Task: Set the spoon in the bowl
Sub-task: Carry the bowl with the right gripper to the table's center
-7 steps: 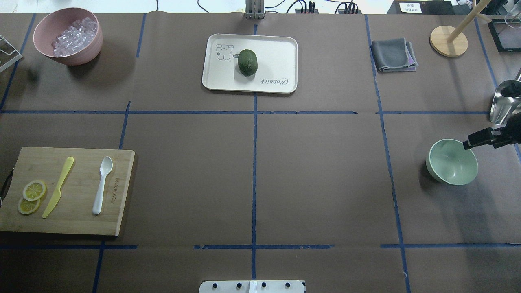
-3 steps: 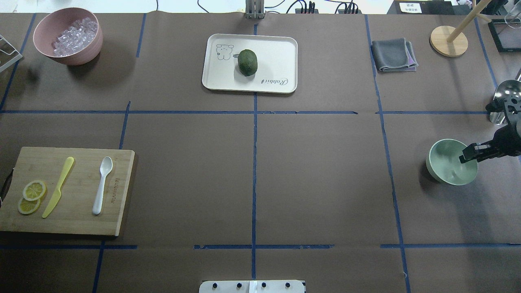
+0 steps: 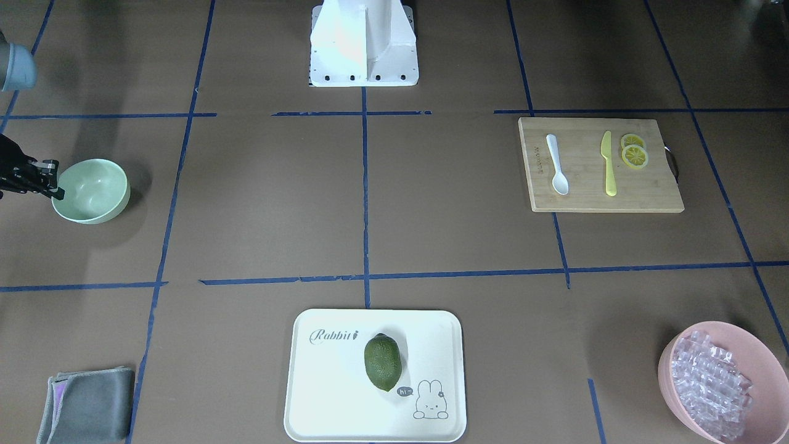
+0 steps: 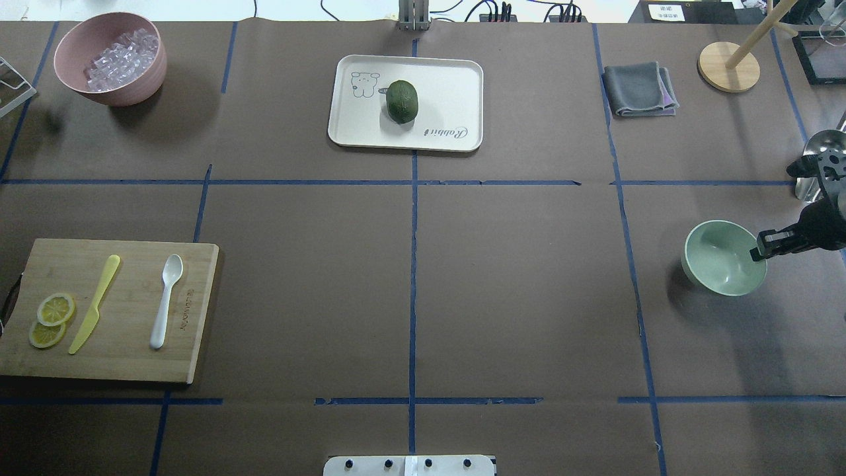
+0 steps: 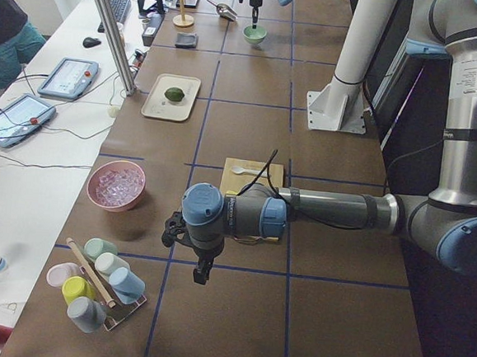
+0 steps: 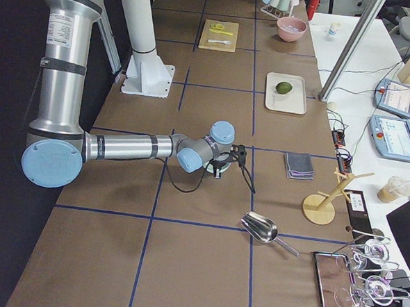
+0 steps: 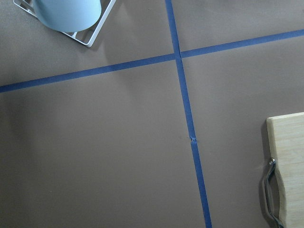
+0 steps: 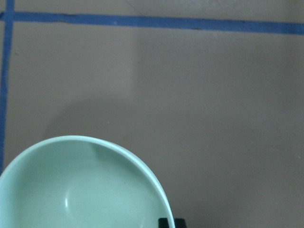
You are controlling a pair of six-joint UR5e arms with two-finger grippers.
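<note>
Next, my right gripper puts the mint-green bowl down on the table's middle blue line, halfway (image 3: 368, 184) between its crossing lines.
The white spoon (image 4: 165, 301) lies on the wooden cutting board (image 4: 132, 360) at the table's left, scoop pointing away from the robot; it also shows in the front view (image 3: 556, 165). The mint-green bowl (image 4: 717, 261) stands upright at the far right, empty. My right gripper (image 4: 758, 253) reaches in from the right edge and is shut on the bowl's near-right rim; the right wrist view shows the bowl (image 8: 85, 190) with the fingertips (image 8: 166, 223) at its rim. My left gripper (image 5: 201, 275) hangs over bare table beyond the board's left end; I cannot tell whether it is open or shut.
A yellow knife (image 4: 96, 304) and lemon slices (image 4: 53, 317) share the board. A pink bowl (image 4: 122, 92) of ice stands back left, a white tray (image 4: 449, 86) with a green fruit (image 4: 402, 100) back centre, a grey cloth (image 4: 640, 89), a wooden stand (image 4: 727, 66) and a metal scoop (image 6: 259, 228) at the right.
My right gripper came down onto the bowl's rim, and the bowl has since shifted a little to the left with it. The spoon has not moved.
</note>
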